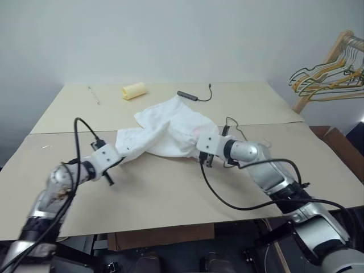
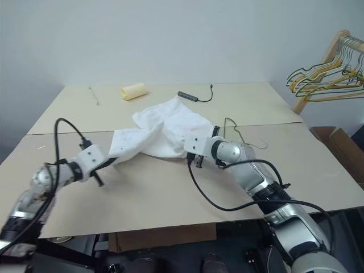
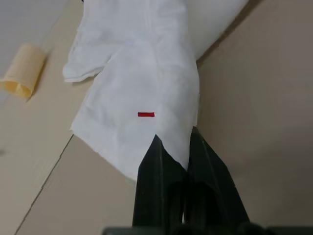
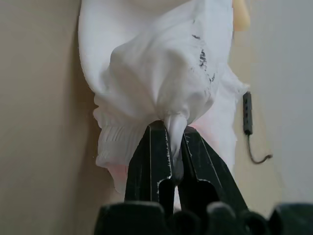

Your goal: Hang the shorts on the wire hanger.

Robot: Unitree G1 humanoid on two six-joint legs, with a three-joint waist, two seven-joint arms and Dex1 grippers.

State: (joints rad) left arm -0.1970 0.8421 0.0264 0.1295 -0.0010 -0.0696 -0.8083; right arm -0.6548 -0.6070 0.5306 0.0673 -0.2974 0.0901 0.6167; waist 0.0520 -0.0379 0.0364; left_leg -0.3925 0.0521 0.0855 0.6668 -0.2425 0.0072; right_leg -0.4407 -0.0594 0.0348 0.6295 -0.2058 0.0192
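Next, I let go of the white shorts' lower corner with my left gripper at the near edge of the tan table (image 1: 103,228).
The white shorts (image 1: 170,129) lie stretched between my two grippers over the middle of the tan table (image 1: 170,193). In the left wrist view my left gripper (image 3: 188,147) is shut on a lower corner of the shorts (image 3: 142,73), close to a small red tag (image 3: 145,114). My right gripper (image 4: 172,142) is shut on a bunched fold beside the gathered waistband (image 4: 112,137), under the black dash marks (image 4: 203,58). In the head views the left gripper (image 1: 121,151) and right gripper (image 1: 199,149) pull the cloth to either side. The wire hanger (image 1: 232,121) lies flat just behind my right wrist.
At the back of the table lie a yellow paper roll (image 1: 134,90), a black dongle with a cable (image 1: 187,95) and a thin stick (image 1: 94,95). A wooden rack with a bunch of hangers (image 1: 327,74) stands at the far right, above a cardboard box (image 1: 341,148).
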